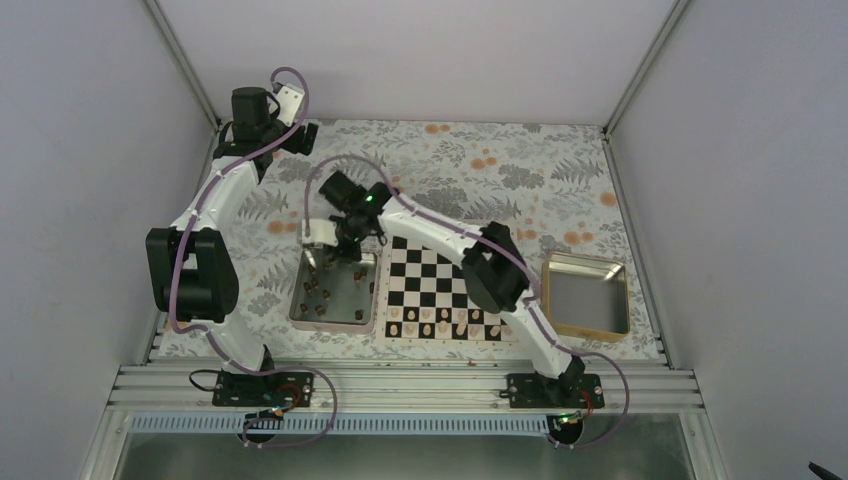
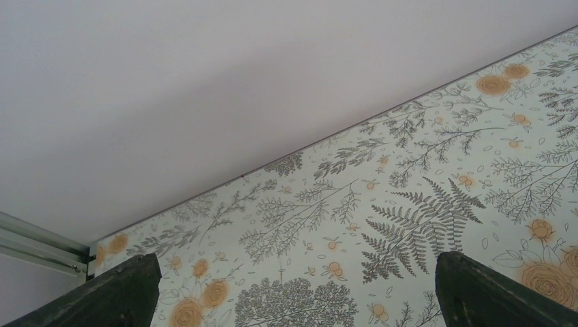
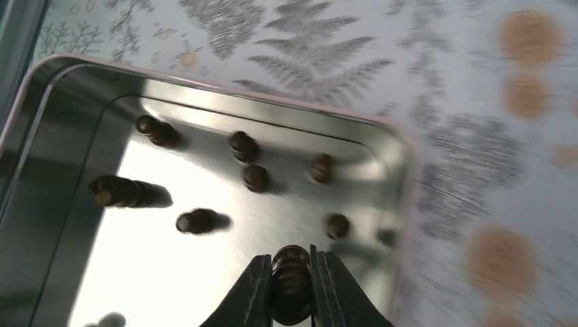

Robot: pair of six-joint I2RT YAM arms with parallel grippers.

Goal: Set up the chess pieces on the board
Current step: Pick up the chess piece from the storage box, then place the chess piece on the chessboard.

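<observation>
My right gripper has the dark brown chess piece, still held above the metal tray's floor. I should set it down with that gripper on the dark square (image 1: 444, 231) near the middle of the board's far row.
The board (image 1: 400, 255) lies at the table's middle with pale cream pieces along its near rows. Several dark brown chess pieces (image 1: 325, 293) lie in a shiny metal tray (image 1: 334, 325) left of the board; they also show in the right wrist view (image 3: 244, 145). My right gripper (image 1: 349, 247) hangs over the tray's far right part and is shut on a dark brown chess piece (image 3: 292, 283), held above the tray floor (image 3: 170, 272). My left gripper (image 1: 296, 136) is open and empty, high at the back left; its fingertips (image 2: 123, 293) frame only the floral cloth.
A second, empty metal tray (image 1: 588, 294) stands right of the board. The floral cloth (image 1: 500, 170) covers the table, with white walls at the back and sides. The left arm's elbow (image 1: 190, 275) stands left of the piece tray.
</observation>
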